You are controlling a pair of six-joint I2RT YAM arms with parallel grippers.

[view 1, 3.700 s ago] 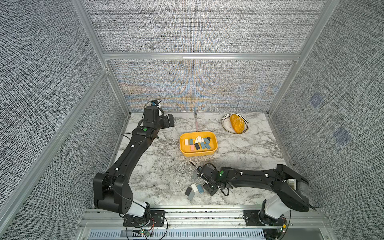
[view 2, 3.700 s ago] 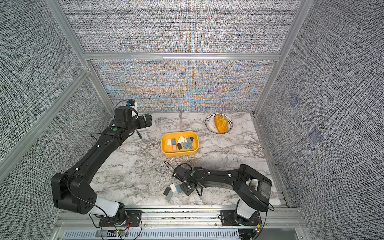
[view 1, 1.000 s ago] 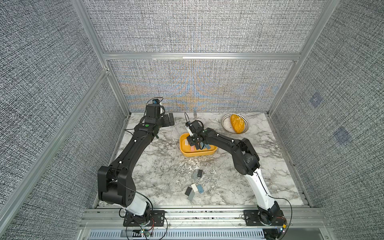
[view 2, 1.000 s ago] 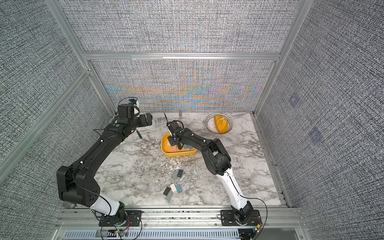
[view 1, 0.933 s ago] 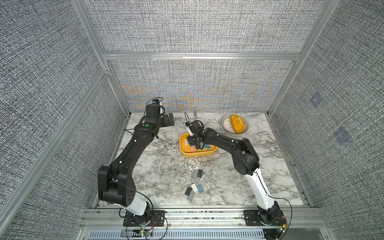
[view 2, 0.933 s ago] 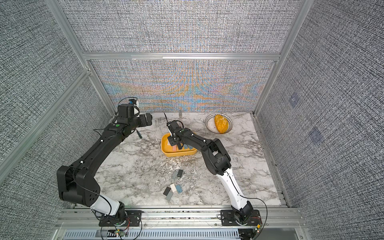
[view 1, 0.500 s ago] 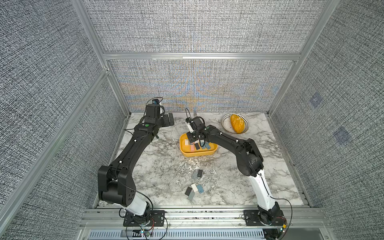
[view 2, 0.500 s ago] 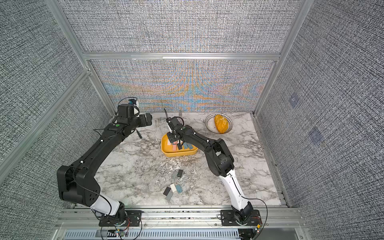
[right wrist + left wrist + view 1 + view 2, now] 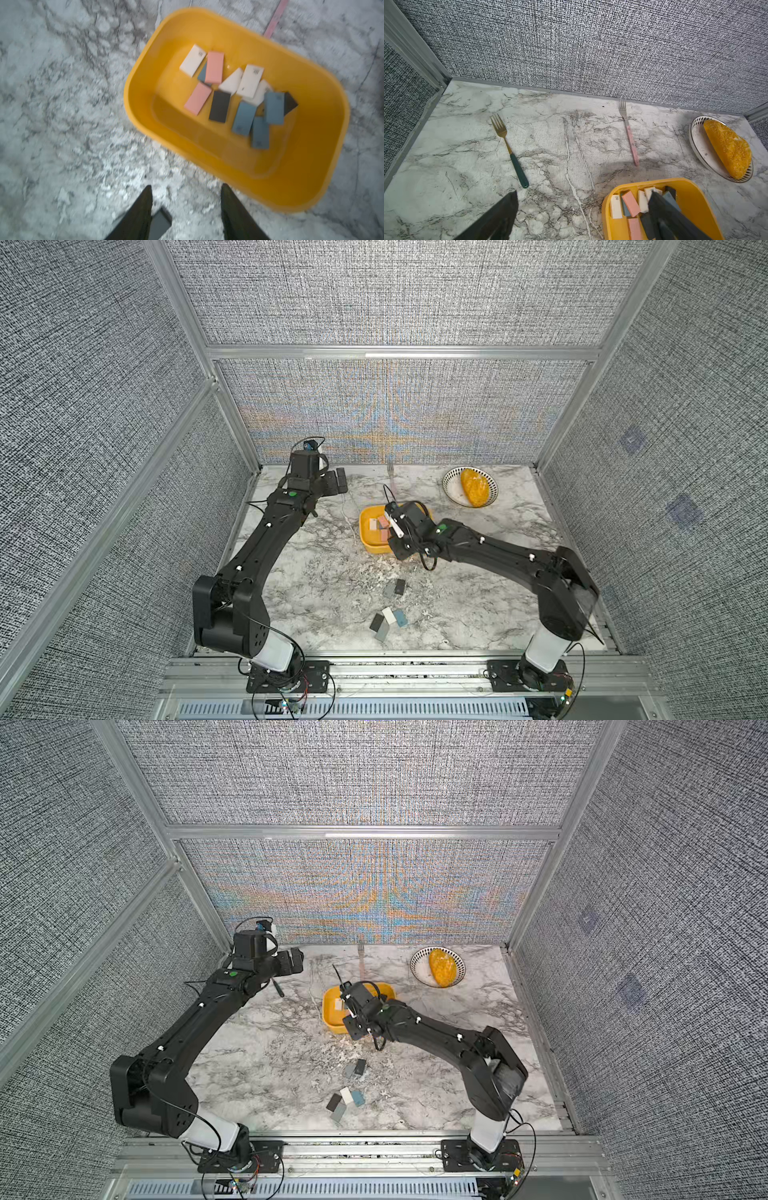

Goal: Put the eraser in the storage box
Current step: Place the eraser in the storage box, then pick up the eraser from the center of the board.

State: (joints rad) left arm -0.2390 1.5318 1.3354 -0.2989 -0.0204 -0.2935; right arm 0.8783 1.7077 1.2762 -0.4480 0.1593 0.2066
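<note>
I need to next move my right gripper past the dark eraser and close it on the loose blue eraser [image 9: 400, 617] beside the white eraser near the table's front edge.
The yellow storage box [image 9: 133, 104] stands mid-table, seen in both top views [image 9: 363, 531] [image 9: 328, 1011], and holds several flat erasers: white, pink [image 9: 214, 67], blue and black. My right gripper [image 9: 187, 186] hangs open and empty over the marble just off the box's near rim [image 9: 399, 547]. A dark eraser [image 9: 159, 224] lies on the table below, beside one finger. More loose erasers [image 9: 388, 620] [image 9: 354, 1069] lie nearer the front. My left gripper [image 9: 583, 193] is wide open and empty at the back left [image 9: 336, 485].
A white bowl with a dark-patterned rim [image 9: 453, 497] holding an orange lump stands at the back right. A pink-handled fork [image 9: 631, 141] and a green-handled fork [image 9: 512, 153] lie near the back wall. Walls close the table in on three sides.
My right gripper has opened and drawn back from over the box's inside toward its near rim. The left arm has not moved.
</note>
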